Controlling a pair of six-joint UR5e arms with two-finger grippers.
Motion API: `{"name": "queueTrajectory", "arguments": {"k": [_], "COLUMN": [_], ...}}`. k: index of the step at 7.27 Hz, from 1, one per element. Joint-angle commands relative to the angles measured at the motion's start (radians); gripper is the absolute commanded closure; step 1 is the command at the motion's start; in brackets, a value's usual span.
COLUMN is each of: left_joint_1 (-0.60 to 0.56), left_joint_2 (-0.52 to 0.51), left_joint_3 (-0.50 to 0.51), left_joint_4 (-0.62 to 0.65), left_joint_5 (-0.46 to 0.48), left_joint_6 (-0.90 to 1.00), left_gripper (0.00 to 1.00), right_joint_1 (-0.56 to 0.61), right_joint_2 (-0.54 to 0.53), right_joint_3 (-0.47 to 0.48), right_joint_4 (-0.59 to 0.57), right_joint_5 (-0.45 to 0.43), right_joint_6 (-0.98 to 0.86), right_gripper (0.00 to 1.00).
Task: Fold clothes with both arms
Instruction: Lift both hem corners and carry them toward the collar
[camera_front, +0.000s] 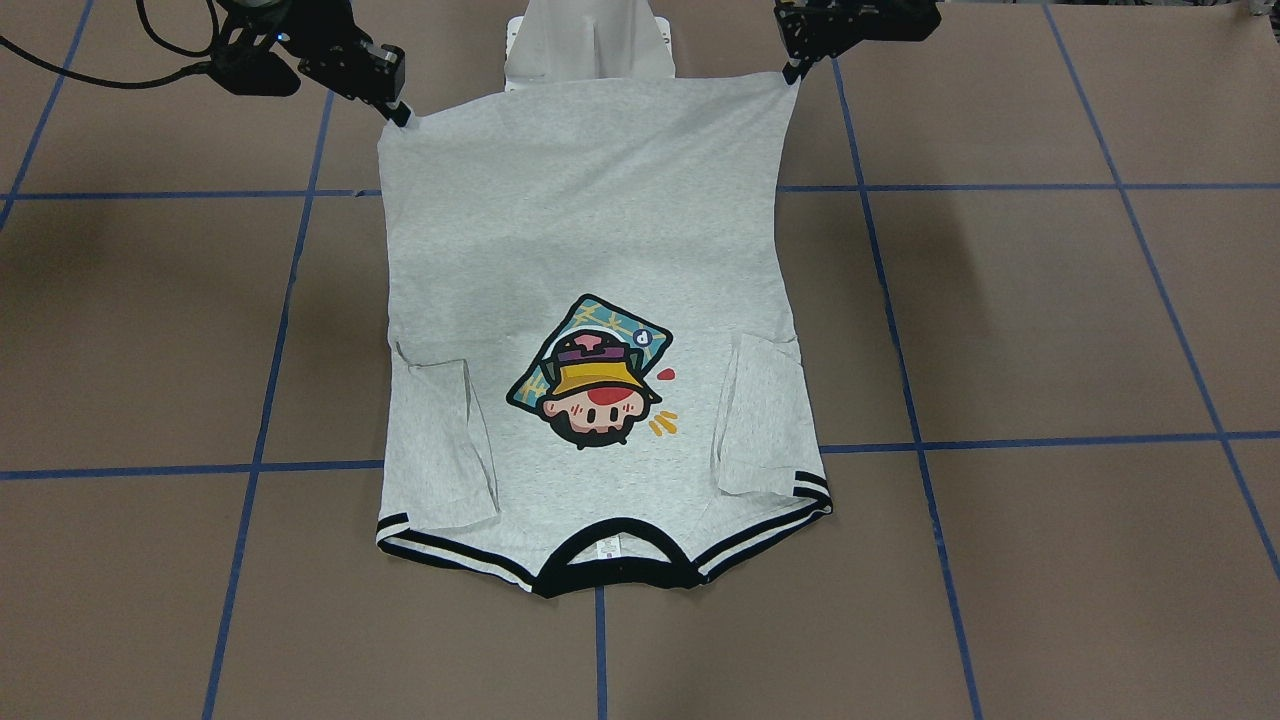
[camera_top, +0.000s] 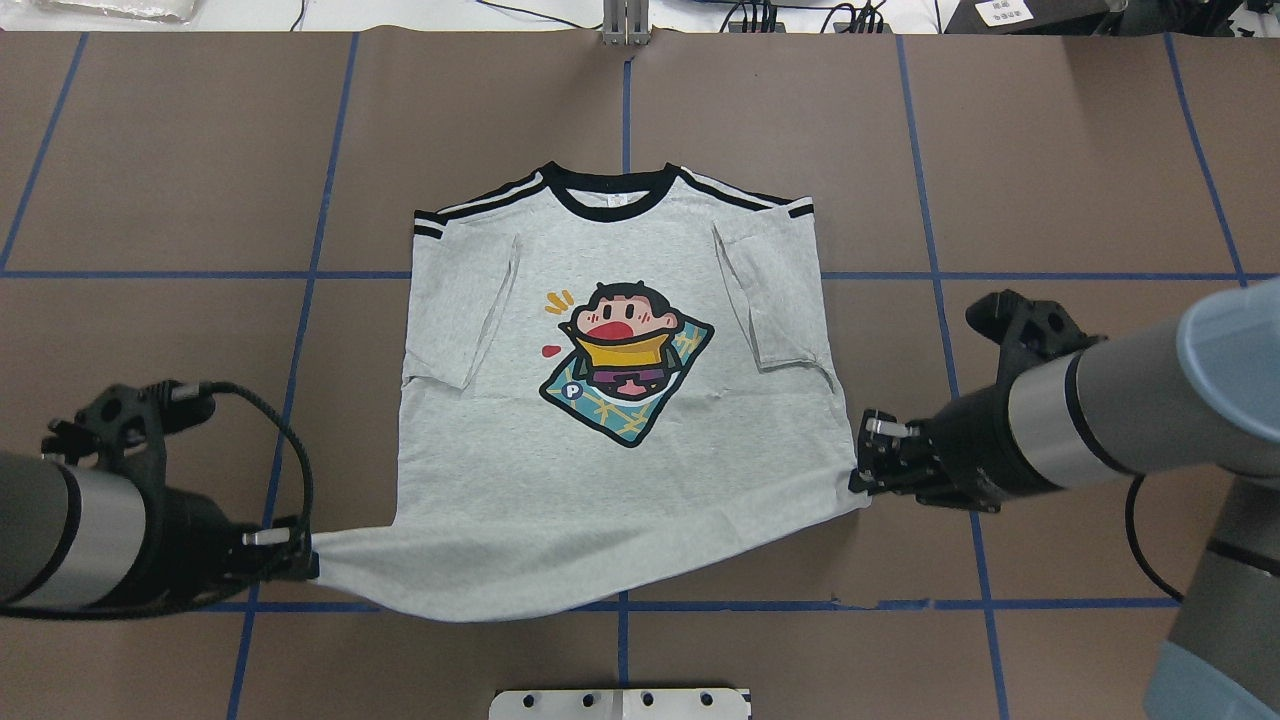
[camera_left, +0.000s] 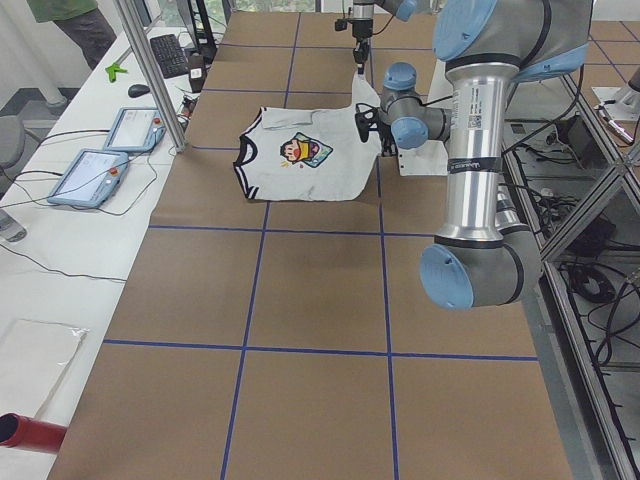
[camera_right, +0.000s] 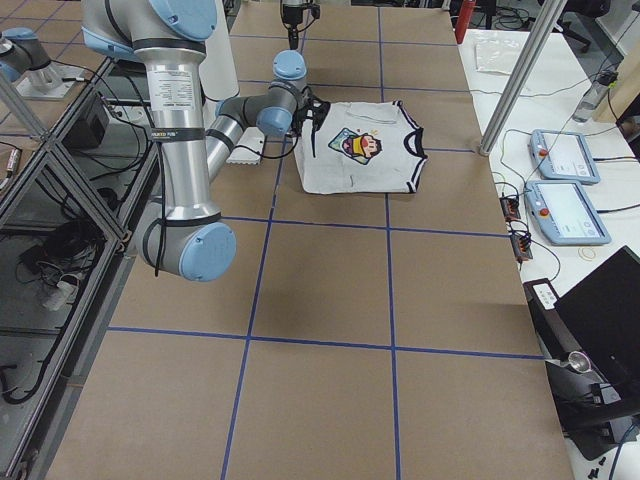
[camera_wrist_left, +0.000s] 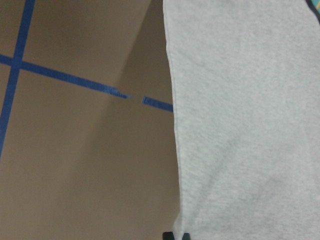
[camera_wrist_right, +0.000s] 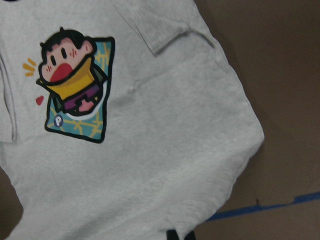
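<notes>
The robot's left gripper should release the hem corner of the grey T-shirt near the outer end of the same side's black-striped shoulder (camera_front: 843, 482).
The grey T-shirt (camera_top: 620, 400) lies print side up in the table's middle, black neck band far from the robot, both sleeves folded inward. My left gripper (camera_top: 300, 560) is shut on the shirt's hem corner at the front view's right and lifts it off the table. My right gripper (camera_top: 865, 470) is shut on the other hem corner, also raised. In the front-facing view the left gripper (camera_front: 795, 70) and right gripper (camera_front: 405, 115) pinch the two top corners of the shirt (camera_front: 590, 250). The wrist views show the shirt's cloth (camera_wrist_left: 250, 125) and its print (camera_wrist_right: 72, 90) hanging from the fingertips.
The brown table (camera_top: 150, 200) carries a grid of blue tape lines (camera_top: 320, 250). The white pedestal (camera_front: 590, 40) stands between the arms at the robot's side. Tablets (camera_left: 110, 150) and a metal post (camera_left: 150, 70) stand at the operators' side.
</notes>
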Motion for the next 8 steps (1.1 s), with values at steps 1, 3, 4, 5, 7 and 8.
{"name": "queueTrajectory", "arguments": {"k": [1, 3, 4, 5, 7, 8], "left_joint_1": [-0.200, -0.272, -0.303, -0.349, -0.424, -0.429], "left_joint_2": [-0.091, -0.229, -0.311, -0.389, -0.448, -0.449], "left_joint_3": [0.151, 0.317, 0.421, 0.528, 0.703, 0.795], "left_joint_4": [0.001, -0.001, -0.005, -0.013, -0.089, -0.194], "left_joint_5": [-0.068, -0.081, -0.081, -0.081, -0.079, -0.078], "left_joint_6": [0.157, 0.199, 0.202, 0.227, 0.277, 0.278], "left_gripper": [1.00, 1.00, 1.00, 1.00, 1.00, 1.00], "right_joint_1": [0.178, 0.240, 0.249, 0.263, 0.278, 0.281], "right_joint_2": [0.085, 0.220, 0.292, 0.331, 0.386, 0.411], "right_joint_3": [-0.133, -0.331, -0.429, -0.504, -0.607, -0.653], "right_joint_4": [0.002, 0.000, 0.000, 0.002, 0.002, 0.003], "right_joint_5": [0.058, 0.052, 0.049, 0.046, 0.046, 0.046], "right_joint_6": [-0.115, -0.191, -0.192, -0.200, -0.237, -0.243], "right_gripper": [1.00, 1.00, 1.00, 1.00, 1.00, 1.00]}}
